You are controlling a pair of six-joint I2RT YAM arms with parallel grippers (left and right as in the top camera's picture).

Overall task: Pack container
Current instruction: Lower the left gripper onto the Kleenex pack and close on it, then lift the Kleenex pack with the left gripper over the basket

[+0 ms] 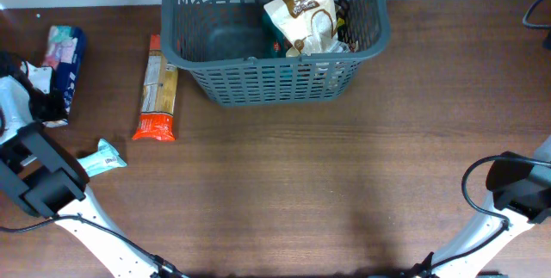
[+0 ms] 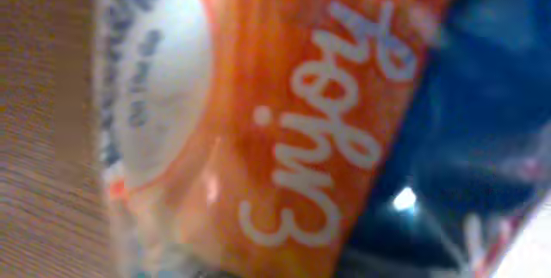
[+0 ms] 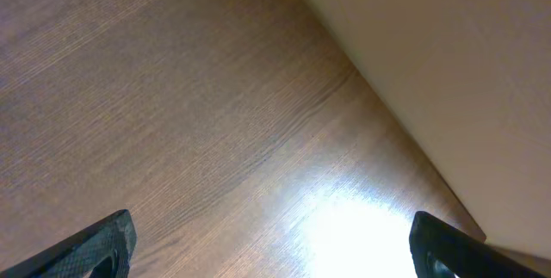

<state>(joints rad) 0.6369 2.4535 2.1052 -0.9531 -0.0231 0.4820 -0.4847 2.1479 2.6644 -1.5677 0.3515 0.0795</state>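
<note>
I should use my left gripper to set the blue and pink packet down in the container [image 1: 256, 20] next to the white and brown bag.
The container [image 1: 203, 71], a dark grey lattice basket, stands at the back centre of the table. A white and brown bag [image 1: 303, 13] and other packets lie in its right half. At the far left, my left gripper [image 1: 41, 95] is down on a blue and pink packet [image 1: 65, 47]. In the left wrist view an orange and blue wrapper [image 2: 327, 123] fills the frame and hides the fingers, so their state does not show. My right gripper [image 3: 274, 239] hangs open above bare wood at the table's right edge, holding nothing.
A long orange and tan packet [image 1: 159, 89] lies left of the basket. A small teal packet [image 1: 105, 157] rests by the left arm. A pale wall [image 3: 448, 63] borders the table on the right side.
</note>
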